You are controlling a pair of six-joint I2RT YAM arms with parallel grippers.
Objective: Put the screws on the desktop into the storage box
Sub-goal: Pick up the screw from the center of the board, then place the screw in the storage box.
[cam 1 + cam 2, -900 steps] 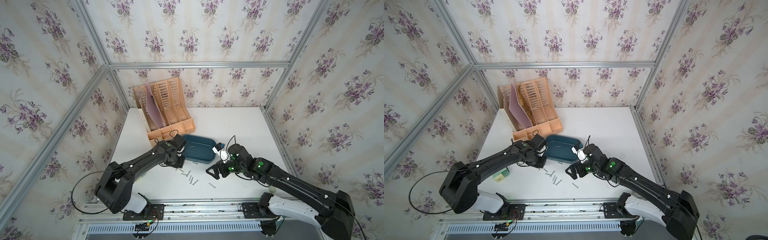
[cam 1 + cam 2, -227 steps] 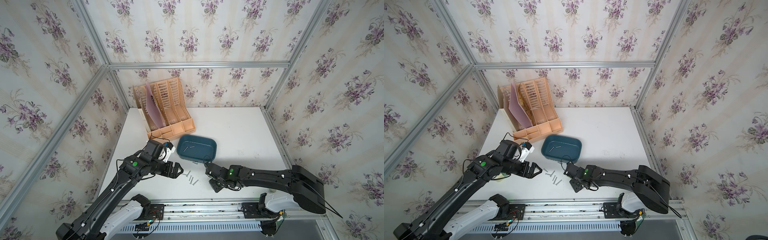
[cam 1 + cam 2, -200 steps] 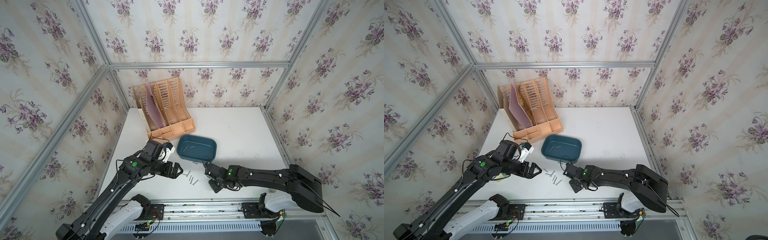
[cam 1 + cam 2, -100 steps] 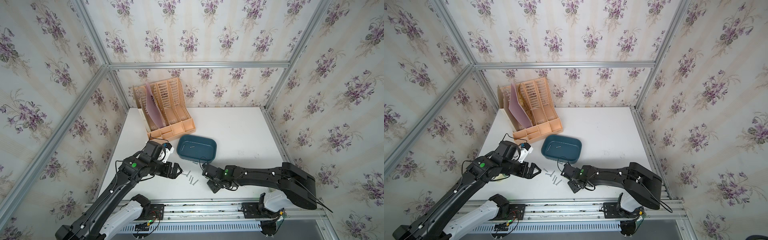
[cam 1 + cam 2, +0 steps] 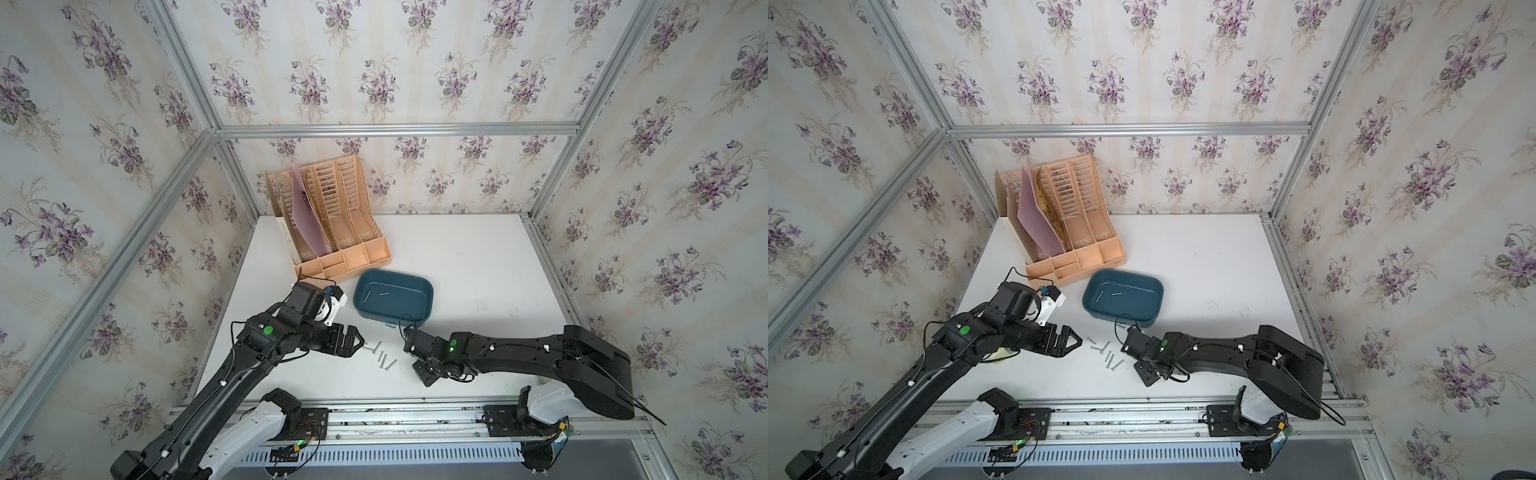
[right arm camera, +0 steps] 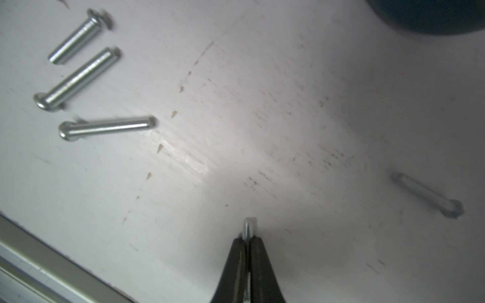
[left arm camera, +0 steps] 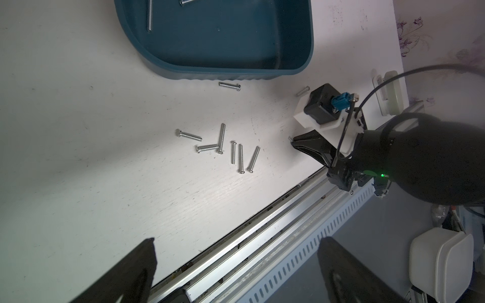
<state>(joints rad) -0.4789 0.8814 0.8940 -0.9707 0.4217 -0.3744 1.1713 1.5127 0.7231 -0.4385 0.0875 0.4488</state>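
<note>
My right gripper will let go of the thin screw onto the bare bottom of the teal storage box (image 5: 405, 305), to the right of the screws that are in the box.
The teal storage box (image 5: 429, 300) (image 5: 1128, 307) sits mid-desktop (image 5: 478, 257) with two screws (image 5: 368, 295) inside. Several loose screws (image 5: 380, 358) (image 5: 1106, 353) (image 7: 223, 147) lie in a cluster in front of it. One more screw (image 7: 229, 85) lies by the box wall, and another (image 6: 425, 194) lies farther right. My right gripper (image 5: 424, 376) (image 6: 248, 237) is low over the desktop right of the cluster, shut on a thin screw (image 6: 247, 227) whose tip pokes out. My left gripper (image 5: 359, 338) (image 7: 237, 239) hovers open left of the cluster, with nothing between its fingers.
A peach file organizer (image 5: 332, 232) holding a pink folder (image 5: 305, 216) stands at the back left, just behind the box. The aluminium front rail (image 5: 415, 409) runs close below both grippers. Frame posts and papered walls close in the sides.
My right gripper's jaws have closed onto a screw on the desktop, and that arm has shifted slightly left. The left arm has stayed almost still and its gripper has stayed open.
</note>
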